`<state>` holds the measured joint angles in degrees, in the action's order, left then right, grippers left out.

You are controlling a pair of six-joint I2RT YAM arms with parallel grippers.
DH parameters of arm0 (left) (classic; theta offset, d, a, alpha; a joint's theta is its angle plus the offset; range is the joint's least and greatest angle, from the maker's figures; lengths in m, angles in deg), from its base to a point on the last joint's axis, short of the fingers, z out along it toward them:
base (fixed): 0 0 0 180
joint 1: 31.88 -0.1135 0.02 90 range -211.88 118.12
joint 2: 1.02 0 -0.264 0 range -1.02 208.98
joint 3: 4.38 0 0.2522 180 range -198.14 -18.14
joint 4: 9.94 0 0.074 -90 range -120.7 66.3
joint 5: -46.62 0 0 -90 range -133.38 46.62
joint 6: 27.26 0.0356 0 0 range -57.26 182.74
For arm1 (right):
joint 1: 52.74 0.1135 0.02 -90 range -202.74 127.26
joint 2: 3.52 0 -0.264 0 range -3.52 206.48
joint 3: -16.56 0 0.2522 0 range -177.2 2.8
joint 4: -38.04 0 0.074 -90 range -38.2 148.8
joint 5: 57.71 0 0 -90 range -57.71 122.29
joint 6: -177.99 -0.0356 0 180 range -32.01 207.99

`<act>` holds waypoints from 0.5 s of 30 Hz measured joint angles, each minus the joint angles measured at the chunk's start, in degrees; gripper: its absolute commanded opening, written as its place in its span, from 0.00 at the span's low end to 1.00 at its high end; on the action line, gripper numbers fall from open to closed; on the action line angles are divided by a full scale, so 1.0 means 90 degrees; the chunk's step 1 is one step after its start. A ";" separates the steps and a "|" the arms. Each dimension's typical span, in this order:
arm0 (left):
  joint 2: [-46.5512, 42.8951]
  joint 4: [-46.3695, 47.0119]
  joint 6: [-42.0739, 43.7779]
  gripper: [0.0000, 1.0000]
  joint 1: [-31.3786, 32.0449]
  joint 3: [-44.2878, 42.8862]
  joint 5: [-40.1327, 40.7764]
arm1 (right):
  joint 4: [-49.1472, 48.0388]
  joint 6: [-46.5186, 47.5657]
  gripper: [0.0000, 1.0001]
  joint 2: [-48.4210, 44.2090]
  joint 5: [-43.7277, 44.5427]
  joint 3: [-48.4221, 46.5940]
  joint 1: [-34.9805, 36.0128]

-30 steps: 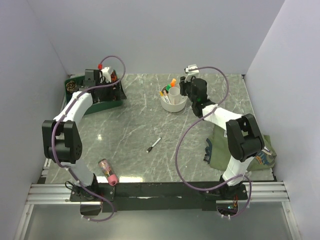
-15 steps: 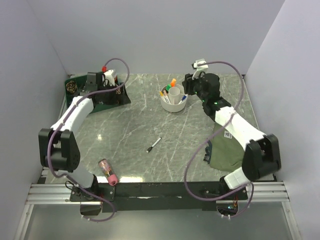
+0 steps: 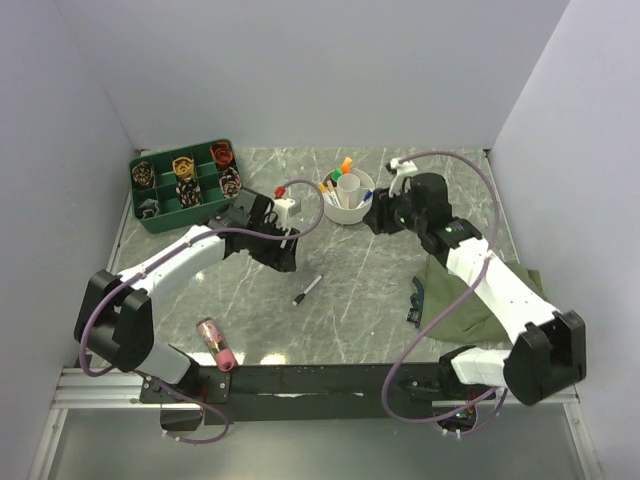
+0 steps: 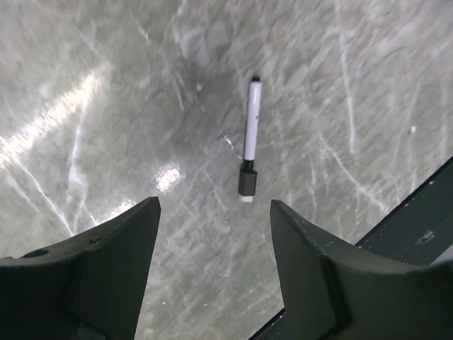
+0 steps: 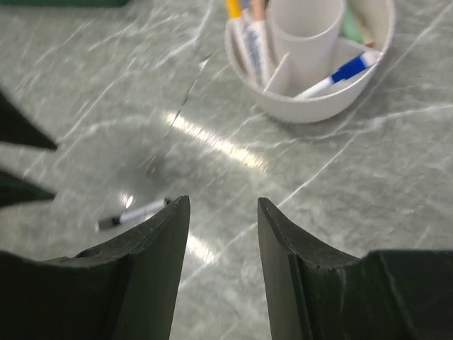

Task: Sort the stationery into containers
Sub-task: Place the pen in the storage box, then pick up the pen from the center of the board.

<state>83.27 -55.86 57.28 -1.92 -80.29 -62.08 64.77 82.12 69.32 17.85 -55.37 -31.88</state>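
The robot's right gripper will next move to the white pen lying on the middle of the table and close on the pen's black cap (image 3: 298, 299) (image 5: 109, 222).
The white round bowl (image 3: 347, 212) stands at the back middle of the table and holds several pens: orange-capped, green-capped, yellow and a blue-capped white pen (image 5: 340, 74). It also shows in the right wrist view (image 5: 311, 108). A white pen with a black cap (image 3: 307, 290) lies on the table's middle, and it shows in the left wrist view (image 4: 250, 134). A clear bottle with a pink lid (image 3: 216, 343) lies near the front left edge. My left gripper (image 3: 283, 258) is open and empty, just left of the black-capped pen. My right gripper (image 3: 374, 221) is open and empty, just right of the bowl.
A dark green six-compartment tray (image 3: 160, 216) with coiled bands stands at the back left. An olive-green cloth pouch (image 3: 480, 300) lies at the right under my right arm. The dark front rail (image 4: 417, 219) runs close to the pink-lidded bottle.
My left arm has swung from the green tray to the table's middle beside the black-capped pen. My right gripper has drawn back from the bowl, where a blue-capped pen now lies.
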 measured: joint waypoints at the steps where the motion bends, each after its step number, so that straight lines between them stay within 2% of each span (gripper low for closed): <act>1: 0.0027 -0.0010 -0.0022 0.69 0.0017 0.0046 0.0036 | 0.0085 0.0051 0.51 -0.0138 -0.0073 0.0085 0.0000; 5: 0.0070 -0.0029 -0.0214 0.75 0.0007 0.0248 0.0279 | 0.0505 0.1241 0.55 -0.0818 -0.1039 0.0372 0.0080; 6: 0.0068 -0.0029 -0.0245 0.81 -0.0029 0.0262 0.0333 | 0.0678 0.1712 0.56 -0.0923 -0.1299 0.0396 0.0197; 8: 0.0068 0.0002 -0.0342 0.86 -0.0289 0.0267 0.0396 | 0.1035 0.2710 0.56 -0.1001 -0.1676 0.0410 0.0559; 11: 0.0066 0.0087 -0.0505 0.93 -0.1304 0.0270 0.0333 | 0.1838 0.4418 0.56 -0.0726 -0.2152 0.0355 0.1217; 15: -0.0049 0.0240 -0.0612 0.97 -0.2720 0.0270 0.0318 | 0.3067 0.6450 0.56 0.0617 -0.2336 -0.0333 0.1780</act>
<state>82.83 -53.70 51.78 -26.40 -77.86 -59.21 92.38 140.17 74.87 -3.18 -58.37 -15.86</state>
